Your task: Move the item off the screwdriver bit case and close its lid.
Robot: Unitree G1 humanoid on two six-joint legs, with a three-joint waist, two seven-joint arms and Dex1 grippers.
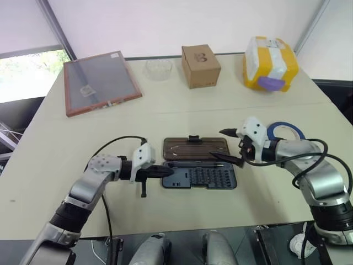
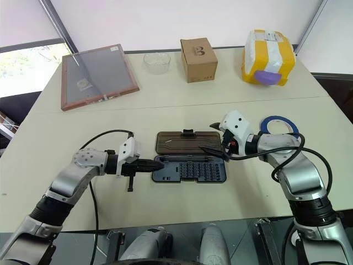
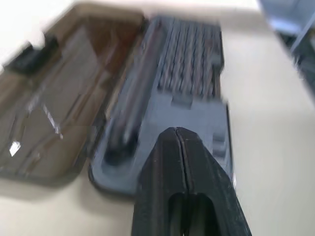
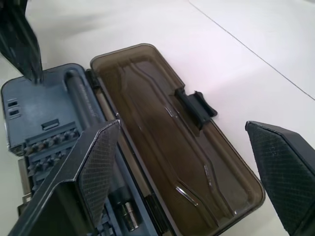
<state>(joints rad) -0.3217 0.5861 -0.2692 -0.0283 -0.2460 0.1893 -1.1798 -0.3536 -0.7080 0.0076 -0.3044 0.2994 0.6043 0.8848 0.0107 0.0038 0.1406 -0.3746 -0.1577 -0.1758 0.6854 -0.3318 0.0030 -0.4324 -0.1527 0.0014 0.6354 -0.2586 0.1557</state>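
Note:
The flat lid is between my right gripper's fingers, with one finger over the tray, so I will pinch the lid's far rim (image 1: 209, 138) beside the latch and swing the lid shut.
The screwdriver bit case lies open at the table's middle, its grey-blue tray (image 1: 205, 178) nearer me and its smoky-brown lid (image 1: 194, 148) flat on the table behind it. My left gripper (image 1: 167, 171) is shut with nothing in it, its tips at the tray's left end (image 3: 192, 64). At the case's right end my right gripper (image 1: 219, 144) is open and straddles the lid's right end (image 4: 162, 123), one finger (image 4: 98, 157) over the tray. The item, a roll of blue tape (image 1: 287, 130), lies on the table behind my right wrist, apart from the case.
Along the far side stand a wood-framed panel (image 1: 101, 81), a clear round dish (image 1: 159, 69), a small cardboard box (image 1: 201, 65) and a yellow wrapped package (image 1: 270, 63). The table's front edge runs well in front of the case, with a wide strip of bare table between them.

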